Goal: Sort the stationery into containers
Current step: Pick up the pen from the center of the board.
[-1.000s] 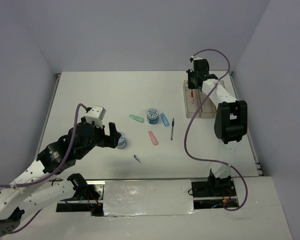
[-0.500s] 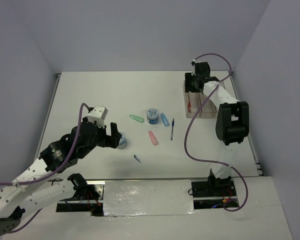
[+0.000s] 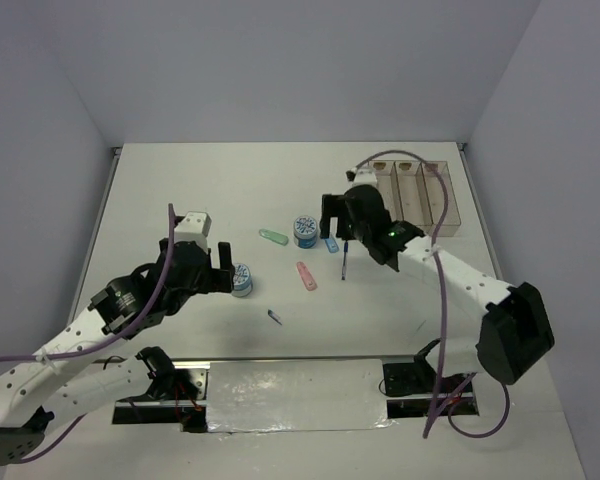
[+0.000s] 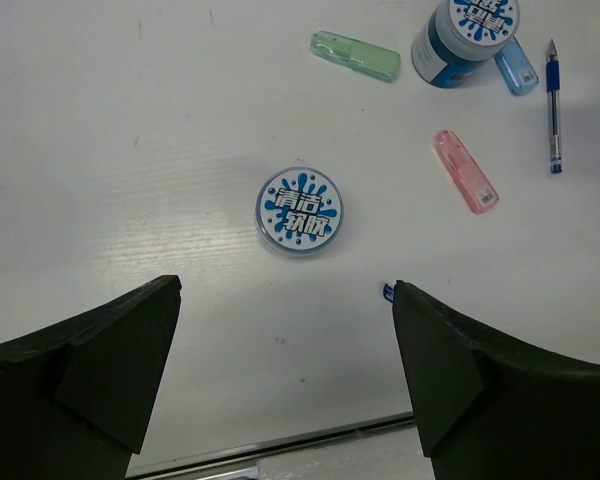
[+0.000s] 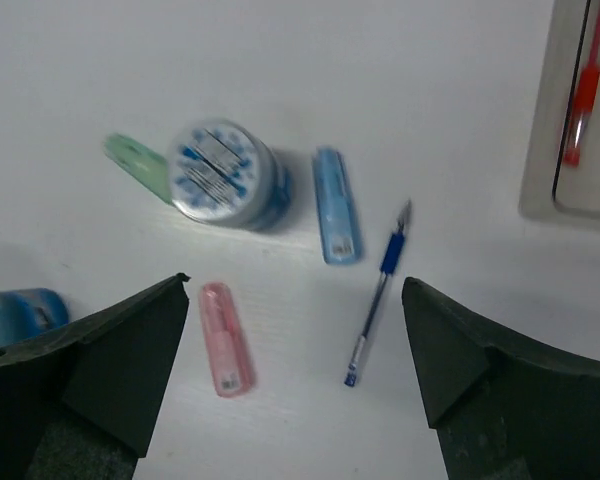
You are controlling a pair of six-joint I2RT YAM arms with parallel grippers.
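Note:
Next, my left gripper closes on the body of the small dark blue cap (image 3: 274,317) (image 4: 389,293) near the table's front edge, to fit it to the dark blue pen.
My left gripper (image 3: 223,272) (image 4: 285,290) stands open just short of a blue-white lidded tub (image 3: 242,280) (image 4: 299,211) and holds nothing. My right gripper (image 3: 338,228) (image 5: 296,285) hovers open and empty over the dark blue pen (image 3: 345,260) (image 5: 377,300), the blue highlighter (image 3: 330,240) (image 5: 336,205) and the pink highlighter (image 3: 306,276) (image 5: 226,338). A second lidded tub (image 3: 304,231) (image 5: 225,175) stands beside the green highlighter (image 3: 272,237) (image 5: 135,160). The clear three-compartment containers (image 3: 417,196) sit at the back right. A red pen (image 5: 585,85) lies in the nearest compartment.
A small dark blue cap (image 3: 274,317) (image 4: 388,292) lies near the table's front edge (image 4: 280,440). Walls close in the table's left, back and right sides. The right arm's purple cable (image 3: 442,300) loops over the right part of the table.
The right gripper has opened, left the red pen in the containers, and swung from the back right to the middle over the pen and highlighters. The left arm has barely shifted.

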